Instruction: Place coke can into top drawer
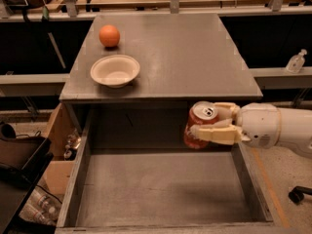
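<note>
My gripper will let go of the coke can near the middle of the open top drawer's grey bottom [176, 194].
The coke can [199, 126], red with a silver top and pull tab, is held upright in my gripper [207, 123], which reaches in from the right on a white arm. Its cream fingers [214, 133] are shut around the can's sides. The can hangs over the back right part of the open top drawer [161, 191], a wide grey box with low walls pulled out below the cabinet's front edge. The can is above the drawer floor, not resting on it.
The grey cabinet top [195, 52] carries a white bowl [115, 70] at the front left and an orange fruit [109, 35] behind it. Boxes and bottles lie on the floor at the left [39, 208]. A clear bottle [295, 61] stands on a ledge at right.
</note>
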Controlling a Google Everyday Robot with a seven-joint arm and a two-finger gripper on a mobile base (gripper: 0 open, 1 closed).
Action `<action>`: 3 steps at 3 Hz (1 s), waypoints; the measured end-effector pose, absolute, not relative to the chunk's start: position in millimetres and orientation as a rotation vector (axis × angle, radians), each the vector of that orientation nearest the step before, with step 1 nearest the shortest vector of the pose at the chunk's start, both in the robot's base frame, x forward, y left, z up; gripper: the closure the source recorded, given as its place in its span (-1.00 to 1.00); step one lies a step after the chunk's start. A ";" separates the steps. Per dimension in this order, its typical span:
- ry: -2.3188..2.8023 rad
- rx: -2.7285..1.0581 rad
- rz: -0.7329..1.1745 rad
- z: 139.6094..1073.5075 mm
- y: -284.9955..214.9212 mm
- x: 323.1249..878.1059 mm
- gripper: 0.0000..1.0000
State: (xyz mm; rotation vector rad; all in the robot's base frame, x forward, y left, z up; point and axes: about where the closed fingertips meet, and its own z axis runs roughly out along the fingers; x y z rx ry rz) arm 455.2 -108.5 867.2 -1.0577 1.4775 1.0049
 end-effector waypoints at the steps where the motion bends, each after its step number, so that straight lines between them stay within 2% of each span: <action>1: 1.482 -1.142 1.048 812.3 -86.1 442.5 1.00; 2: 1.495 -1.278 1.012 765.9 -68.8 441.8 1.00; 3: 1.495 -1.278 1.012 765.9 -68.8 441.8 1.00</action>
